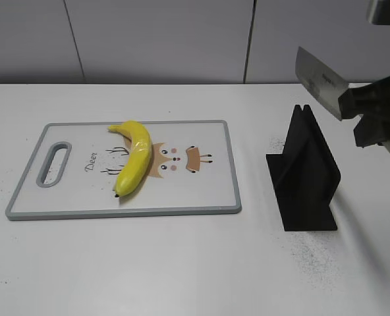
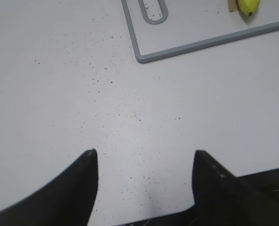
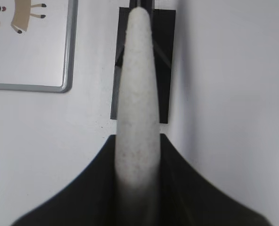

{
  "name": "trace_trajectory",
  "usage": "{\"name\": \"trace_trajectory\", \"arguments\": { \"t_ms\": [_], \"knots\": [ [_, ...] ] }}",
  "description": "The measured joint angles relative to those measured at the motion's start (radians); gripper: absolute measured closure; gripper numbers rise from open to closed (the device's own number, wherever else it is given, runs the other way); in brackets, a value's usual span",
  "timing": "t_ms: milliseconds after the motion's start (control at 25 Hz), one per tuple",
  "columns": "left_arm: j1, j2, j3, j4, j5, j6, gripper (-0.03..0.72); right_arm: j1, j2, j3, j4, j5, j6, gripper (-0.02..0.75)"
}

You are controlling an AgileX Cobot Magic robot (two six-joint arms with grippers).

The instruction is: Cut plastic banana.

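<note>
My right gripper has the knife. It will let go of it in the slot [image 1: 322,145] [image 3: 142,52] between the black knife stand's upright plates.
The plastic banana [image 1: 134,158] is curved, glossy and yellow. It lies on the white cutting board [image 1: 63,197] with a grey rim and a deer drawing. Its tip shows at the top of the left wrist view [image 2: 249,6]. My right gripper [image 1: 356,105] is shut on the pale handle [image 3: 137,99] of a knife. The knife's silver blade [image 1: 319,82] hangs in the air above the black knife stand [image 1: 304,174]. My left gripper [image 2: 143,157] is open and empty over bare table, near the board's handle corner [image 2: 144,55]. It is out of the exterior view.
The black stand also shows below the knife in the right wrist view [image 3: 164,61]. The board's corner [image 3: 66,87] lies left of it. The white table [image 1: 182,263] has dark specks. A grey wall runs along the back.
</note>
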Motion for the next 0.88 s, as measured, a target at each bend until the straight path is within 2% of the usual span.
{"name": "trace_trajectory", "arguments": {
  "t_ms": [560,880],
  "knots": [
    [0.0,-0.367,0.027,-0.019,0.015,-0.008,0.1,0.0,0.003,0.115,-0.013,-0.136,0.059,0.576],
    [0.0,-0.39,0.032,-0.026,0.02,-0.011,0.1,0.0,0.027,0.134,-0.024,-0.157,0.076,0.577]
  ]
}}
